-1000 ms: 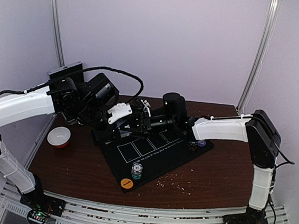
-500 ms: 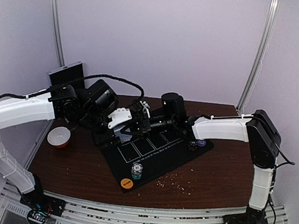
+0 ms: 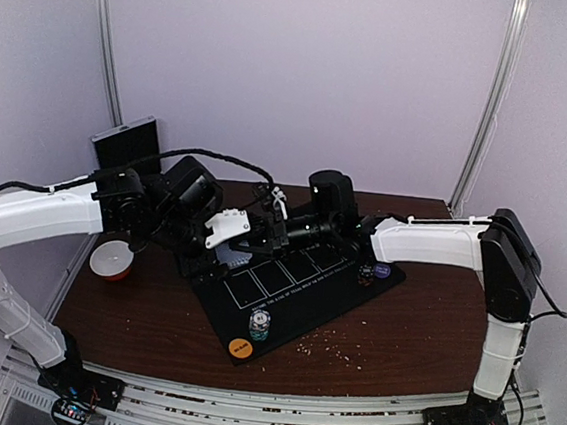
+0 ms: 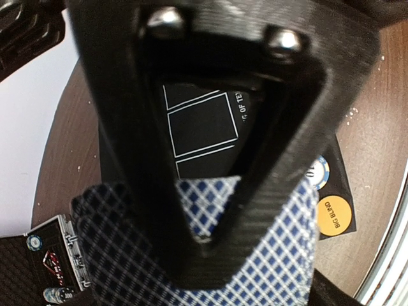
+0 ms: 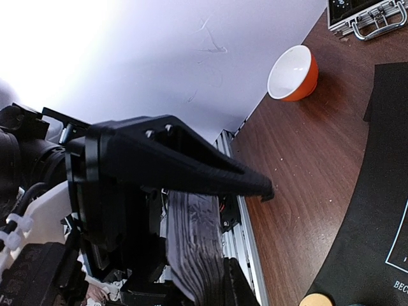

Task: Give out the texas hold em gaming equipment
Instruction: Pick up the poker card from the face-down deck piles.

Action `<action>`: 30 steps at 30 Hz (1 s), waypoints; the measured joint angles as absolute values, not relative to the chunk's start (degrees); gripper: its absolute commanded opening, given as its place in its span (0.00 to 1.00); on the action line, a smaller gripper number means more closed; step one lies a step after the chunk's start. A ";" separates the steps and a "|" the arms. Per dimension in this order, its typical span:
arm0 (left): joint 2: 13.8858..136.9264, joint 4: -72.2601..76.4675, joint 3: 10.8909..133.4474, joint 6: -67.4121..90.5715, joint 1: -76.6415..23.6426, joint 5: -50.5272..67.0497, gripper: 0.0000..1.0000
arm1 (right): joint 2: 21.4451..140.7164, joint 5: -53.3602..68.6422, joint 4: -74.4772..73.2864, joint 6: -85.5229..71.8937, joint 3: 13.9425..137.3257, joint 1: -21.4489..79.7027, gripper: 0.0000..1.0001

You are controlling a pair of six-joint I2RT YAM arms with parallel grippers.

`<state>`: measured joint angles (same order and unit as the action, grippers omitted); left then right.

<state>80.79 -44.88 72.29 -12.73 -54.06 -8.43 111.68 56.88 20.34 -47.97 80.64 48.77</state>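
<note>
My right gripper needs to back off and pinch just the outer blue-checked card (image 4: pixel 275 273), because the thick end of the deck sits between my right gripper's open fingers.
My left gripper (image 3: pixel 234 230) (image 4: pixel 204 245) is shut on a fan of blue-checked playing cards (image 4: pixel 274 255), held above the black mat's (image 3: pixel 296 286) far left corner. My right gripper (image 3: pixel 274 227) (image 5: pixel 248 236) meets it there. Its jaws stand wide apart with the deck's edge (image 5: pixel 197 242) between them, and I cannot tell if they touch it. A chip stack (image 3: pixel 260 323) (image 4: pixel 320 175) and an orange disc (image 3: pixel 240 348) (image 4: pixel 335 215) sit at the mat's near corner. A purple disc (image 3: pixel 382 271) and more chips (image 3: pixel 365 275) sit at its right corner.
A red-and-white bowl (image 3: pixel 111 259) (image 5: pixel 292 73) stands on the brown table left of the mat. A silver hinged case (image 4: pixel 54 261) (image 5: pixel 366 16) with chips inside lies open at the back left. Crumbs dot the table right of the mat.
My left arm has dropped lower and stretched further right, with the cards still in its gripper. My right arm has shifted slightly. Both grippers stay together over the mat's far left corner.
</note>
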 measured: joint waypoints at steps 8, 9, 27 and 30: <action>79.50 -43.83 72.27 -12.73 -54.06 -7.25 0.58 | 110.65 55.31 19.07 -46.41 80.73 48.47 0.02; 79.37 -43.88 72.27 -12.62 -54.06 -7.18 0.57 | 110.65 55.27 18.74 -45.93 80.82 48.49 0.07; 76.66 -43.29 69.41 -12.19 -53.67 -6.24 0.54 | 107.79 45.76 -1.85 -29.76 85.62 49.12 0.36; 76.55 -43.13 68.86 -11.97 -53.67 -6.44 0.54 | 107.44 44.07 -4.21 -28.12 86.21 49.12 0.36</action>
<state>76.55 -43.13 68.86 -11.97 -53.67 -6.44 107.44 44.07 -4.21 -28.12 86.21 49.12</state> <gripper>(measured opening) 0.542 0.364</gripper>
